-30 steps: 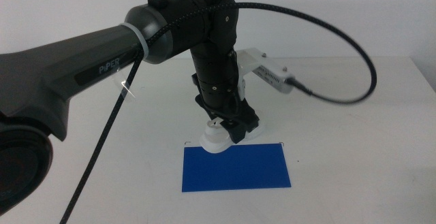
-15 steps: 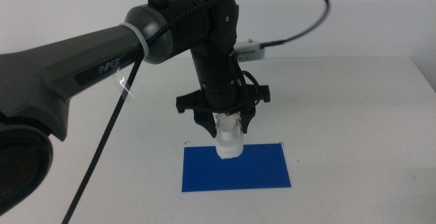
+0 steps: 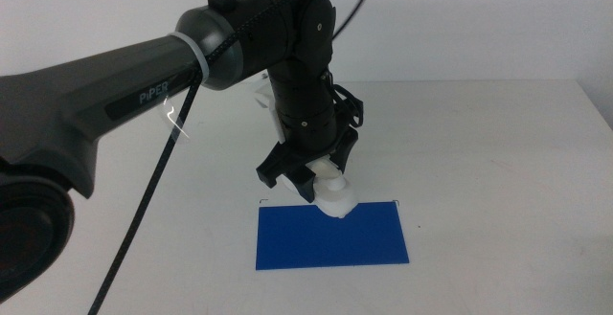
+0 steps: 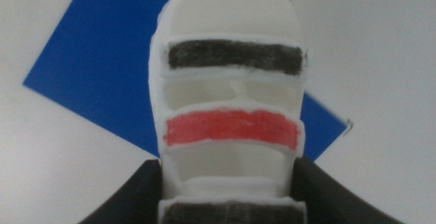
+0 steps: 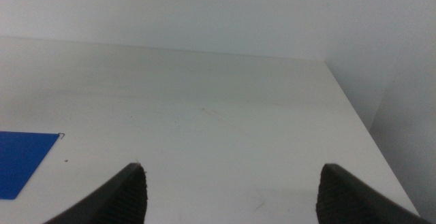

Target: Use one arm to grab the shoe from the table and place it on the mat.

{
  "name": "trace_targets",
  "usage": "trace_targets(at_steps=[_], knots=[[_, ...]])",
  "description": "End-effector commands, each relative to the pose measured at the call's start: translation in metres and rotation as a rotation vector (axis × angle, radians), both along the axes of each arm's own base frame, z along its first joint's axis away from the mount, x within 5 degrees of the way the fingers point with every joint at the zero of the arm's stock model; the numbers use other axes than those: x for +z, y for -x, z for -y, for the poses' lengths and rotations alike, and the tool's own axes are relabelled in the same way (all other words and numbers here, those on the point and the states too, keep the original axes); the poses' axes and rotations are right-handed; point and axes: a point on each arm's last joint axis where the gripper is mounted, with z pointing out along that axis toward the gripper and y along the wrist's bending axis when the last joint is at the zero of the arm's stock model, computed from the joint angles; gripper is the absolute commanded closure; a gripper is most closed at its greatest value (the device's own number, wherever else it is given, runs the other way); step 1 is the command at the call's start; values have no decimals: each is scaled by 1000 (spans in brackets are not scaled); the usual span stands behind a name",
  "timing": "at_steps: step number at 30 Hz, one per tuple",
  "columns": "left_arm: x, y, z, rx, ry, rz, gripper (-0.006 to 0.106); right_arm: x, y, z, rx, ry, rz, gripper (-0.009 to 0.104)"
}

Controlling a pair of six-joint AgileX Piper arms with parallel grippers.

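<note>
I need to release the white shoe, hanging over the mat's far edge, with my left gripper near the middle of the blue mat [image 3: 319, 229], lying along its long side.
The white shoe [image 3: 333, 192] hangs toe-down over the far edge of the blue mat [image 3: 331, 242], with my left gripper [image 3: 316, 179] shut on its sides. In the left wrist view the shoe [image 4: 230, 81] fills the middle, showing its black and red straps, and both dark jaws press against it, with the mat [image 4: 102, 60] below. The left arm [image 3: 172, 66] reaches in from the left. In its own wrist view my right gripper [image 5: 231, 183] waits open off to the side over the white table [image 5: 204, 101], and a corner of the mat [image 5: 24, 159] shows.
A black cable [image 3: 153, 191] hangs from the left arm toward the front left. White table [image 3: 498, 162] surrounds the mat on all sides, and its right edge [image 5: 351, 108] shows in the right wrist view.
The left wrist has kept rotating while holding the shoe, turning it from upright to tilted. The shoe's toe has shifted right, over the mat's far edge.
</note>
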Motion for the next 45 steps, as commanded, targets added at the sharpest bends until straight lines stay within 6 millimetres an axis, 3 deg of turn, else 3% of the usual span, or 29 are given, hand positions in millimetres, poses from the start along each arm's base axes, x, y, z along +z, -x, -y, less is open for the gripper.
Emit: trace_targets(at_steps=[1,7,13,20,30,43,44,45], knots=[[34,13,-8,108,19,-10,102,7,1,0,-5,18,99,31],[34,13,-8,383,50,-68,102,7,1,0,-5,18,99,31],[34,13,-8,768,93,-150,102,7,1,0,-5,18,99,31],[31,11,-8,773,90,-139,102,7,1,0,-5,18,99,31],[-17,8,16,743,1,-202,102,7,1,0,-5,18,99,31],[-50,0,23,750,-38,-224,102,7,1,0,-5,18,99,31],[-50,-1,26,754,-2,-231,89,7,1,0,-5,18,99,31],[-50,0,26,755,-1,-232,85,7,1,0,-5,18,99,31]])
